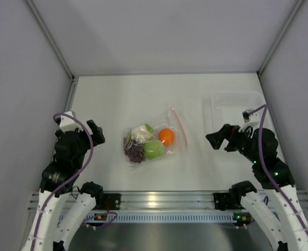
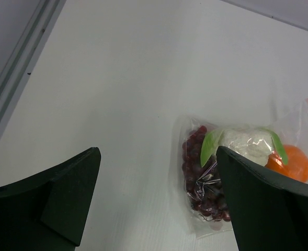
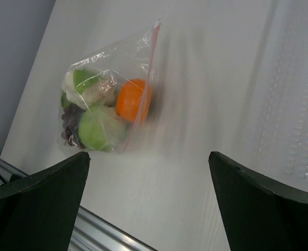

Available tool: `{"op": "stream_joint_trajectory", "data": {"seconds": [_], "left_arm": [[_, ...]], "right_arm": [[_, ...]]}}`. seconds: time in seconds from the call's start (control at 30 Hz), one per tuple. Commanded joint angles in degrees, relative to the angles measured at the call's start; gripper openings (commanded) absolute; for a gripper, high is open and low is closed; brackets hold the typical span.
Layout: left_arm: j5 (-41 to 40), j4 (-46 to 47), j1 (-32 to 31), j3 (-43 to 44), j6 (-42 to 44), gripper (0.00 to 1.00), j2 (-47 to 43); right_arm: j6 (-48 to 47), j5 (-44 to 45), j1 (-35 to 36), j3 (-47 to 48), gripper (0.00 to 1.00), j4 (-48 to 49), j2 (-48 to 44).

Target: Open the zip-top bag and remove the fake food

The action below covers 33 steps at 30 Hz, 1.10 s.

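Note:
Next, I need to move my right gripper to the middle of the zip-top bag's pink-red zip strip (image 1: 180, 126) (image 3: 145, 95), next to the orange fruit, and close it there.
The clear zip-top bag (image 1: 155, 138) lies flat in the middle of the white table, its pink-red zip strip (image 1: 179, 127) on the right edge. Inside are an orange fruit (image 1: 167, 136), a green apple (image 1: 154, 149), a dark grape bunch (image 1: 134, 149) and a white and pale green leafy vegetable (image 1: 142, 130). The bag also shows in the left wrist view (image 2: 237, 172) and the right wrist view (image 3: 107, 111). My left gripper (image 1: 97, 132) is open and empty, left of the bag. My right gripper (image 1: 216, 138) is open and empty, right of the bag.
A rigid clear rectangular tray (image 1: 236, 107) lies at the back right, behind my right arm. Grey walls enclose the table on the left, back and right. A metal rail (image 1: 159, 200) runs along the near edge.

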Motion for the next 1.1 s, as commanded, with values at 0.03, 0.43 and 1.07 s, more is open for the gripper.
{"op": "stream_joint_trajectory", "data": {"seconds": [0.03,0.43,1.07], "left_arm": [[0.5,3.0,-0.1,-0.4,-0.5,0.98,-0.4],[2.4,3.2,0.0,-0.4,-0.5,0.98,0.5],[5.0,3.9,-0.1,-0.7,-0.3,0.98,0.6]], "right_arm": [[6.6,-10.3,0.5,-4.8,0.97,16.7,8.6],[11.0,-12.7,5.9,-0.7,0.72,34.2,40.4],[9.4,-18.6,10.4,17.5,0.26,38.6,72.8]]}}
